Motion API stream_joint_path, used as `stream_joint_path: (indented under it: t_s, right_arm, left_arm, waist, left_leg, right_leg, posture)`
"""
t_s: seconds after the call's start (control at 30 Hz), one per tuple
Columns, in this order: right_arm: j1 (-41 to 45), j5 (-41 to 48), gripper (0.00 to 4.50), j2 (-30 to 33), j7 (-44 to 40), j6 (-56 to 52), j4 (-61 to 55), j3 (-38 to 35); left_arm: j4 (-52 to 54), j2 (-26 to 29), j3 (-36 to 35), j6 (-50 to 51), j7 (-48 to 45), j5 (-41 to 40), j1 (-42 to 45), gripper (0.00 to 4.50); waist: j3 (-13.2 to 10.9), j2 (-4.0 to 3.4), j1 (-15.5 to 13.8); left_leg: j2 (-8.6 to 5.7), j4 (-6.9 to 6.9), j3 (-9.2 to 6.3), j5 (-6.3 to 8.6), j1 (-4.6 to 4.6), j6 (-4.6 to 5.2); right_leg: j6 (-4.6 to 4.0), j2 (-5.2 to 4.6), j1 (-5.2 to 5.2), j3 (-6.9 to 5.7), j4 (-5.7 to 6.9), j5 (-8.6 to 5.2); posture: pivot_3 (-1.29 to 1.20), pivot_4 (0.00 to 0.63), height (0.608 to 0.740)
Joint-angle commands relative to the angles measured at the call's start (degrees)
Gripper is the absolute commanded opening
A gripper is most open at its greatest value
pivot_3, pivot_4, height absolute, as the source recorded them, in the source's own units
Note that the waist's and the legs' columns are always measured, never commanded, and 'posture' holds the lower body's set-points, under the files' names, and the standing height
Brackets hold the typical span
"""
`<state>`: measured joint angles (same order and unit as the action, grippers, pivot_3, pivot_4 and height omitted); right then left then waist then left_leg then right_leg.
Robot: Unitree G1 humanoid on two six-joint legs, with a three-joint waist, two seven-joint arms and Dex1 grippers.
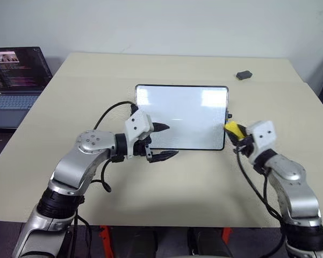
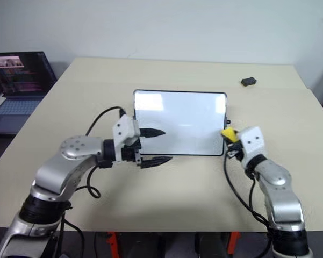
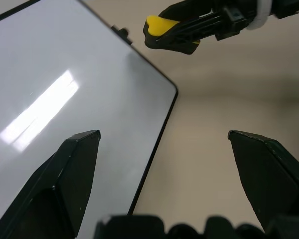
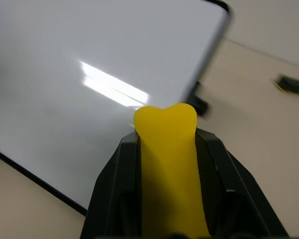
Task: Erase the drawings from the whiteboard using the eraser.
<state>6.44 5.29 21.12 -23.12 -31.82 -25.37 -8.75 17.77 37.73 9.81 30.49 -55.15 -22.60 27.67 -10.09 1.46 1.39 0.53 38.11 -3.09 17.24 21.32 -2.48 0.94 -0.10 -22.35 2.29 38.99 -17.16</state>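
The yellow eraser, now just off the board's corner, will be released by my right gripper on the bare tabletop (image 1: 252,150) beside the whiteboard's near corner, nearer than the knob.
The whiteboard (image 1: 182,115) stands tilted up in the middle of the table, black-framed, its face plain white with glare. The drawings are out of view. My right gripper (image 1: 234,132) sits just off the board's near right corner. It is shut on the yellow eraser (image 1: 234,128), which sticks out between the black fingers (image 4: 114,174) toward the board (image 4: 89,59). My left gripper (image 1: 172,141) is open, pointing right over the board's near edge, left of the middle. Its wrist view looks across the board's corner (image 3: 64,89) to the held eraser (image 3: 156,26).
A small dark grey lump (image 1: 244,74) lies at the table's far right. An open laptop (image 1: 16,80) stands beyond the table's left edge. A small black knob (image 1: 229,115) juts from the board's right side. Bare beige tabletop (image 1: 204,183) surrounds the board.
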Motion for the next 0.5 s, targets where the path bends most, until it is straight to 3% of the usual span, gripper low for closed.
stream_joint_path:
  t_s: [0.03,0.2,0.5]
  right_arm:
    - [-3.54,1.96,1.11,-1.47,4.19,-7.21,-5.41,-5.30]
    - [-5.27,2.42,1.11,-3.00,7.39,-14.21,-6.10,-5.61]
    - [-2.04,3.68,1.11,-5.29,10.61,-16.82,-3.70,-4.53]
  left_arm:
    - [1.58,0.03,2.16,-2.43,-4.62,-0.52,1.44,4.50]
    - [1.75,-1.19,4.28,-3.18,-9.15,-1.79,2.62,4.50]
    - [0.70,-2.90,6.16,-4.42,-10.33,-0.03,3.48,4.50]
  waist:
    - [0.00,0.00,0.16]
    - [-0.02,-0.04,0.54]
    - [-0.02,-0.04,0.45]
  left_leg:
    - [0.00,0.00,0.01,0.00,-0.02,0.00]
    - [0.02,-0.03,0.15,0.00,-0.15,0.00]
    - [0.01,-0.02,0.15,0.00,-0.18,0.02]
  right_leg:
    - [0.00,0.00,0.00,0.01,0.01,0.00]
    - [0.00,0.07,0.03,0.14,0.05,-0.01]
    - [0.02,0.09,0.06,0.15,0.03,-0.01]
  posture:
    - [0.00,0.150,0.740]
    - [0.00,0.150,0.740]
    - [0.00,0.150,0.740]
